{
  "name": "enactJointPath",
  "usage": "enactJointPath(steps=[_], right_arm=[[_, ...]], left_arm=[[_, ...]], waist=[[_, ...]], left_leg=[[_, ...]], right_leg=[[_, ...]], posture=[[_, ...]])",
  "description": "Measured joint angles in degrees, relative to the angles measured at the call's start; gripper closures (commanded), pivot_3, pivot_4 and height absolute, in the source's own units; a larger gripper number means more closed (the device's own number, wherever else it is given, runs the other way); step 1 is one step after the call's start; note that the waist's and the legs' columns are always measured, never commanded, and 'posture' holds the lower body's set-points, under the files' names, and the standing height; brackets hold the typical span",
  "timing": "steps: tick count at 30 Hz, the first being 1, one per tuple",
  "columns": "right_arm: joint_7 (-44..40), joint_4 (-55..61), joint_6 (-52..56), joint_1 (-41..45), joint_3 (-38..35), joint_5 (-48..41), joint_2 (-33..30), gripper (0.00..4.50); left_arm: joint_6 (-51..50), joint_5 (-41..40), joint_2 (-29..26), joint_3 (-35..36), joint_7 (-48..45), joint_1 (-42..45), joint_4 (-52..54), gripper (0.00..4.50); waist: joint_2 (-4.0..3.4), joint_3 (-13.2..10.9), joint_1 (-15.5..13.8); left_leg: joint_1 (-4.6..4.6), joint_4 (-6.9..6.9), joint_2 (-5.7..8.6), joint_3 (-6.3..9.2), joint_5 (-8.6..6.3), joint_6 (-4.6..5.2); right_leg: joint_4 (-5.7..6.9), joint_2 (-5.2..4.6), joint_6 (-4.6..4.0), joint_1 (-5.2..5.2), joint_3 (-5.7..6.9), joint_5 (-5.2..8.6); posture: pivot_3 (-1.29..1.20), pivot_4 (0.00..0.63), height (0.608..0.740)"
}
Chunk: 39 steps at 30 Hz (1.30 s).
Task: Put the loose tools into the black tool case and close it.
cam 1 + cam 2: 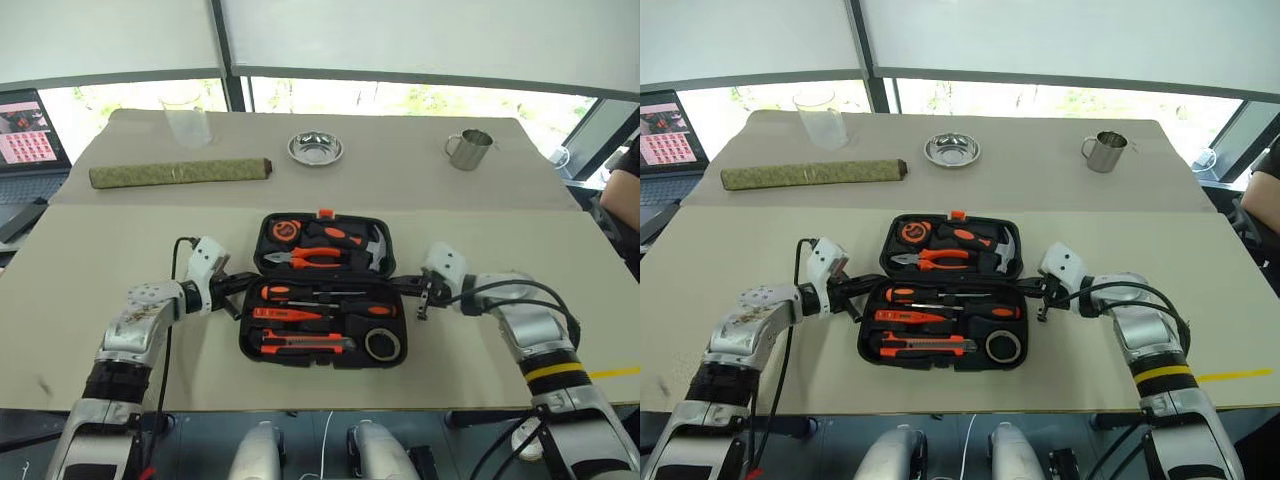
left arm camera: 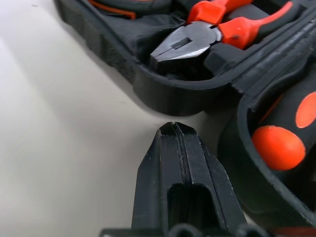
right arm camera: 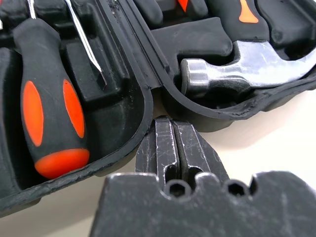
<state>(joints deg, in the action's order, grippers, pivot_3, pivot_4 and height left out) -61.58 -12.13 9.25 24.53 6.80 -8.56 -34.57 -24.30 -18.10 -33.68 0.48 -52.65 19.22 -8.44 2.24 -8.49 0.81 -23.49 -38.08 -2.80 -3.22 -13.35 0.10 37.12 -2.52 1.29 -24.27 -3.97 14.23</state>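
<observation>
My left gripper should open from where it sits shut at the hinge notch and pinch the far half's side rim [image 1: 258, 247] before both grippers fold the case closed.
The black tool case [image 1: 246, 345] lies open and flat in the middle of the table. Its near half holds two screwdrivers [image 1: 300, 294], a tester pen [image 1: 285, 314], a utility knife [image 1: 300, 343] and a tape roll [image 1: 382, 344]. Pliers [image 1: 315, 260] and a hammer [image 1: 375, 250] sit in the far half. My left gripper [image 1: 245, 283] is shut and empty, its tip [image 2: 174, 129] at the notch between the two halves on the case's left side. My right gripper [image 1: 405, 285] is shut and empty too, its tip [image 3: 173, 123] at the same notch on the right side.
A rolled green mat [image 1: 180, 172], a clear cup [image 1: 186, 118], a steel bowl [image 1: 315, 148] and a metal mug [image 1: 470, 148] stand on the far table. A laptop screen [image 1: 30, 130] is at the far left. A person [image 1: 625, 200] sits at the right edge.
</observation>
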Motion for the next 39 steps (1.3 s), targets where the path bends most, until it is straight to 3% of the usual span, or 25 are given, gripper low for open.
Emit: enactJointPath(steps=[7, 8, 9, 12, 17, 19, 25, 30, 36, 39], right_arm=[[0.4, 4.1, 2.9, -2.8, -1.1, -1.8, -1.4, 4.50], [0.3, 4.5, 3.6, -2.8, -1.5, -2.1, -1.8, 3.93], [-0.4, 5.7, 5.7, -2.8, -2.1, -3.6, -2.9, 3.74], [-1.9, 9.5, 12.8, -2.5, -5.9, -7.9, -6.9, 2.71], [1.0, 14.6, 35.8, 3.7, -7.0, -14.5, -10.7, 0.99], [2.8, 15.0, 45.0, 7.8, -5.3, -15.0, -12.3, 0.29], [9.6, 7.1, 62.4, 19.2, -1.5, -15.2, -8.5, 0.29], [15.6, -1.9, 64.6, 24.5, 0.5, -12.7, -3.6, 0.29], [18.0, -4.6, 64.7, 24.9, 1.0, -12.4, -1.2, 0.29], [18.8, -4.9, 64.8, 24.9, 1.8, -12.1, -0.7, 1.05]], left_arm=[[-1.3, -2.9, 0.2, 1.8, -0.5, -5.0, 6.3, 4.48], [-1.5, -3.5, 0.1, 2.6, -0.3, -5.3, 6.9, 3.98], [-2.3, -4.4, -0.5, 3.6, -0.3, -5.7, 7.9, 3.83], [-8.4, -6.9, -6.0, 6.7, -0.9, -6.1, 9.8, 2.73], [-23.2, -9.7, -13.0, 8.6, 0.0, 0.4, 7.5, 0.86], [-30.3, -11.6, -13.1, 8.9, 1.2, 4.9, 5.8, 0.86], [-45.1, -13.2, -8.5, 6.9, 7.1, 15.5, -0.9, 0.86], [-45.7, -11.0, -3.8, 4.3, 11.8, 19.5, -5.2, 0.86], [-46.5, -11.0, -3.5, 4.0, 12.6, 20.4, -5.8, 0.86], [-46.0, -11.0, -3.4, 3.5, 12.8, 20.4, -5.8, 1.65]], waist=[[0.00, 0.0, 0.0], [0.00, 0.0, -0.1], [0.00, 0.0, -0.1], [0.00, 0.0, -0.1], [-0.01, 0.0, 0.0], [-0.01, 0.0, -0.1], [0.00, 0.0, 0.0], [0.00, 0.0, 0.0], [0.00, 0.0, 0.1], [0.00, 0.0, 0.1]], left_leg=[[0.00, -0.01, 0.01, 0.00, 0.00, 0.00], [0.00, -0.01, 0.01, 0.00, 0.00, 0.00], [0.00, -0.02, 0.01, 0.01, 0.00, 0.00], [0.04, -0.02, -0.01, 0.04, 0.00, 0.00], [0.12, -0.02, 0.00, 0.03, 0.01, 0.00], [0.10, -0.04, 0.02, 0.05, 0.01, -0.01], [-0.05, -0.06, 0.06, 0.07, 0.01, 0.00], [-0.30, -0.11, 0.07, 0.09, 0.01, -0.01], [-0.31, -0.11, 0.07, 0.10, 0.01, -0.01], [-0.30, -0.12, 0.07, 0.10, 0.01, -0.01]], right_leg=[[0.01, 0.00, 0.00, 0.00, 0.00, 0.00], [0.01, 0.00, 0.00, 0.01, 0.00, 0.00], [0.02, -0.01, 0.00, 0.01, 0.00, 0.00], [0.03, 0.01, 0.00, 0.03, 0.01, 0.00], [0.09, 0.04, 0.00, 0.05, 0.01, 0.00], [0.07, 0.04, 0.00, 0.06, 0.03, 0.00], [0.04, 0.03, 0.00, -0.02, 0.03, 0.00], [0.08, 0.04, -0.01, -0.24, 0.03, -0.01], [0.07, 0.01, -0.01, -0.23, 0.03, -0.02], [0.08, 0.01, 0.00, -0.23, 0.03, -0.02]], posture=[[0.00, 0.150, 0.740], [0.00, 0.150, 0.740], [0.00, 0.150, 0.740], [0.00, 0.150, 0.740], [0.00, 0.150, 0.740], [0.00, 0.150, 0.740], [0.00, 0.150, 0.740], [0.00, 0.150, 0.740], [0.00, 0.150, 0.740], [0.00, 0.150, 0.740]])
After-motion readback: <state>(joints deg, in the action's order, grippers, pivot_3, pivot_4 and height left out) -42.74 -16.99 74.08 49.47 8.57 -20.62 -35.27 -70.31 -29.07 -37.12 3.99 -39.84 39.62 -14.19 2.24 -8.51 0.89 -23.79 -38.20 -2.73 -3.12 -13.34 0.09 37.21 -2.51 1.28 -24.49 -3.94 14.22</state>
